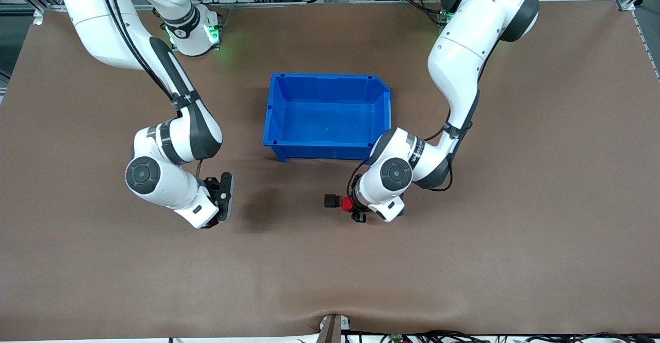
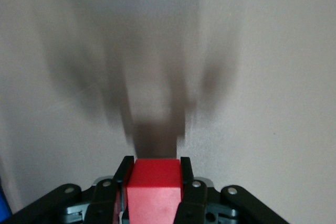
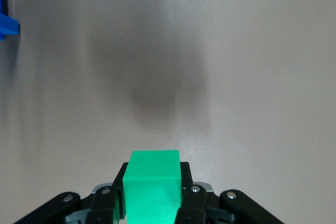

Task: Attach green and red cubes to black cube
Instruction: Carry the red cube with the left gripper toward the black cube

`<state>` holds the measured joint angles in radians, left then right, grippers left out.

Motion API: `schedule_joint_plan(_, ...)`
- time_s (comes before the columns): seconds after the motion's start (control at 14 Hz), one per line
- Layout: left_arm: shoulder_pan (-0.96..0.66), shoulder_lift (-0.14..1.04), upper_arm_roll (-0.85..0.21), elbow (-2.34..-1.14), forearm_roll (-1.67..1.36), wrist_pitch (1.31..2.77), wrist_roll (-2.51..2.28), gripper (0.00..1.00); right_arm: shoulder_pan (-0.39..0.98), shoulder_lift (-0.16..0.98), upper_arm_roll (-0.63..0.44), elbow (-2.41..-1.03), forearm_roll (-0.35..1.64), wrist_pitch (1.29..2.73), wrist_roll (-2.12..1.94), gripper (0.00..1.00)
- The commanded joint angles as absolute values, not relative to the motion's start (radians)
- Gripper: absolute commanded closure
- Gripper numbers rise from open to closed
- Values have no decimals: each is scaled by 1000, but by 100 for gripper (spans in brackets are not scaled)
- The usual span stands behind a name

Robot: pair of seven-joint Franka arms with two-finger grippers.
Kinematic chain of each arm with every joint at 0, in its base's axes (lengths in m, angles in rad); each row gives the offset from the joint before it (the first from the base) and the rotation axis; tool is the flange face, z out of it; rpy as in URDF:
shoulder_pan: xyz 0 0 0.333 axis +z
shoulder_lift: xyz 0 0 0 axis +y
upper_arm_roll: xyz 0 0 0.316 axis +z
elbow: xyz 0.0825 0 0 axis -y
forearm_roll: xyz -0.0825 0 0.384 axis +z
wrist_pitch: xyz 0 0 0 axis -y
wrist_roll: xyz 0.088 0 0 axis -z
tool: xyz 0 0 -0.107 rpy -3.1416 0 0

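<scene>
The red cube is to go against the black cube. Next, my left gripper lets go of it there, on the brown tabletop (image 1: 341, 199) near the blue bin.
The black cube (image 1: 331, 200) sits on the table, nearer to the front camera than the blue bin. My left gripper (image 1: 356, 212) (image 2: 156, 164) is shut on the red cube (image 1: 346, 205) (image 2: 153, 187) and holds it low, right beside the black cube on the side toward the left arm's end; I cannot tell if the two touch. My right gripper (image 1: 226, 199) (image 3: 155, 169) is shut on the green cube (image 3: 152, 183), over bare table toward the right arm's end. The green cube is hidden in the front view.
An empty blue bin (image 1: 330, 78) stands mid-table between the arms; its corner (image 3: 8, 24) shows in the right wrist view. Brown tabletop stretches around both grippers and toward the front camera.
</scene>
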<state>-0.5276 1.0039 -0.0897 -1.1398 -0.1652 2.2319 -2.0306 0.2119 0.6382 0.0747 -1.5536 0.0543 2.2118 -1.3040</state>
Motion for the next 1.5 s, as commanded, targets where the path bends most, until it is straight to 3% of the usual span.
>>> schedule_joint_plan(0.0, -546, 1035, -69, -1085, -187, 2212, -2045, 100, 221, 635, 71, -1557, 61, 2220, -1289, 100)
schedule_joint_plan(1.43, -601, 1055, -26, -1094, -173, 2206, -2043, 100, 224, 635, 72, -1554, 61, 2230, -1289, 100)
